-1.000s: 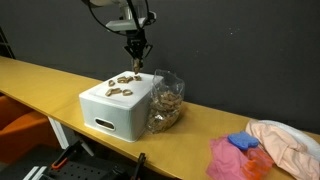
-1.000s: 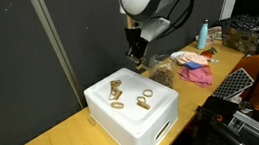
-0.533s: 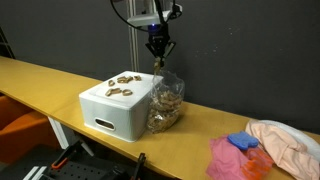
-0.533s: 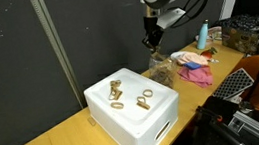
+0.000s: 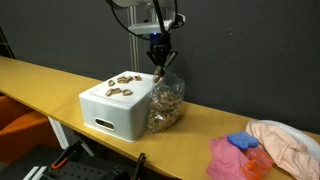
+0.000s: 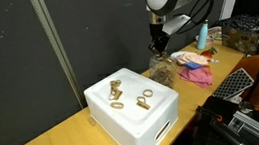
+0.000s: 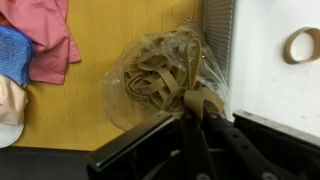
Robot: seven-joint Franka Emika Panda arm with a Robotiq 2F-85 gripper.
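Next, I release the tan band loop from my gripper on top of the pile of bands inside the clear bag (image 5: 168, 91) (image 7: 172, 78) beside the white box.
My gripper (image 7: 196, 112) comes in from the bottom of the wrist view, shut on a tan band loop (image 7: 201, 98). It hangs just above a clear bag (image 7: 160, 78) full of the same tan bands. In both exterior views the gripper (image 5: 159, 63) (image 6: 157, 47) is poised over that clear bag (image 5: 165, 103) (image 6: 160, 71), which stands against the white box (image 5: 112, 112) (image 6: 141, 121). Several tan bands (image 5: 122, 86) (image 6: 118, 92) lie on the box's flat top, and one band (image 7: 301, 45) on the box shows in the wrist view.
Pink cloth (image 7: 45, 35), blue cloth (image 7: 12, 55) and a pale cloth (image 5: 285, 140) lie on the yellow table (image 5: 40, 80) beyond the bag. A light-blue water bottle (image 6: 203, 35) and a box (image 6: 243, 33) stand at the far end. A dark curtain (image 6: 17, 57) hangs behind.
My gripper has moved sideways off the white box's top with the band in it, coming over the clear bag and then dropping a little toward it.
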